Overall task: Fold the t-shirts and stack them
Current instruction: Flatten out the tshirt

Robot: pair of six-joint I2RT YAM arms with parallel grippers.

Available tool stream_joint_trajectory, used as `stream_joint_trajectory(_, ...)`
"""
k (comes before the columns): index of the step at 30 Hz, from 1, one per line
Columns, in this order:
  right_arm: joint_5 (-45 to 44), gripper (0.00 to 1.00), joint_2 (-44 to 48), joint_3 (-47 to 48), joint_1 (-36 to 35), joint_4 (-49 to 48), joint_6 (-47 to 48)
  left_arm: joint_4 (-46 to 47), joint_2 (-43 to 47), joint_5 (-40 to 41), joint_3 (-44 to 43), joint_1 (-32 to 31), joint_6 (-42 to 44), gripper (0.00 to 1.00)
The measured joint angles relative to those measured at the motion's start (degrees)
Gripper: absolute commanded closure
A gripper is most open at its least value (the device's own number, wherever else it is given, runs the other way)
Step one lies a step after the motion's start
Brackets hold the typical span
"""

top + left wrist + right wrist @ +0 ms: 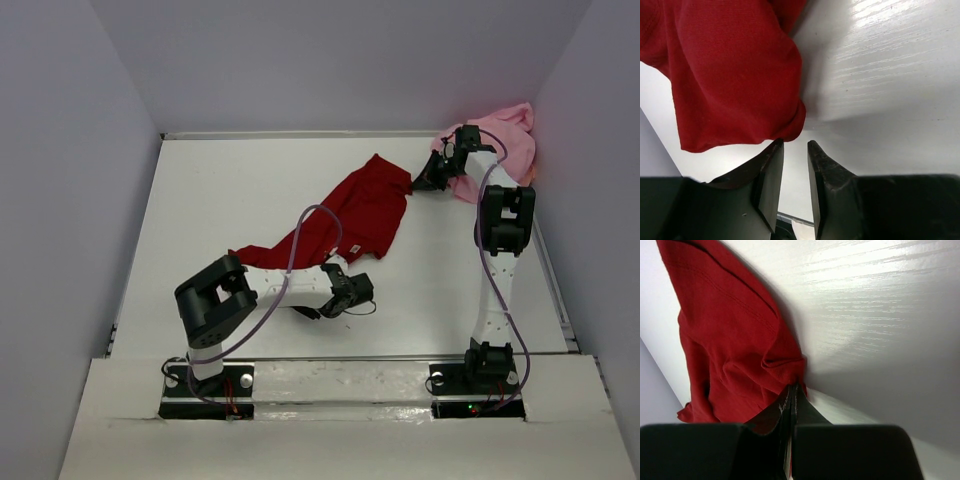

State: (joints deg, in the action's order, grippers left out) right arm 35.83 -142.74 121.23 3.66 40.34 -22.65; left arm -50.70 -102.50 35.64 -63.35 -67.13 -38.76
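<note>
The dark red t-shirt lies at a slant across the table in a crumpled strip from the robot's right gripper, so the left gripper should grab its hem (787, 132) and pull it toward the table's back edge.
The dark red t-shirt (350, 215) lies crumpled in a diagonal strip across the middle of the white table. My right gripper (425, 182) is at its far right corner, shut on a pinch of the red cloth (725, 340); its fingertips (793, 388) meet with fabric bunched right at them. My left gripper (352, 285) sits low at the shirt's near edge. Its jaws (795, 144) stand apart with nothing between them, and the hem of the red cloth (735, 75) hangs just ahead of the left fingertip. The light pink t-shirt (505, 135) is heaped in the back right corner.
Pale walls close in the table (230, 190) on the left, back and right. The right arm (500, 230) stretches along the right side toward the pink heap. A purple cable (300, 235) loops over the left arm above the red shirt.
</note>
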Motion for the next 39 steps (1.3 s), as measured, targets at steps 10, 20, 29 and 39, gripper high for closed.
stream_joint_trajectory(10,0.00,1.00,0.24,-0.28,0.00,-0.02,0.00,0.07,-1.92,1.92,-0.04,0.44,0.20,0.39)
stream_joint_trajectory(20,0.04,1.00,0.24,-0.28,0.00,-0.02,0.02,0.96,-3.58,2.73,-0.44,2.21,1.33,0.77)
stream_joint_trajectory(29,0.09,1.00,0.24,-0.26,0.00,-0.02,0.00,2.67,-5.29,2.78,-0.44,4.20,2.51,1.00)
stream_joint_trajectory(39,0.02,1.00,0.24,-0.26,0.00,0.13,0.02,0.04,-1.64,-0.33,-8.59,6.12,4.31,1.00)
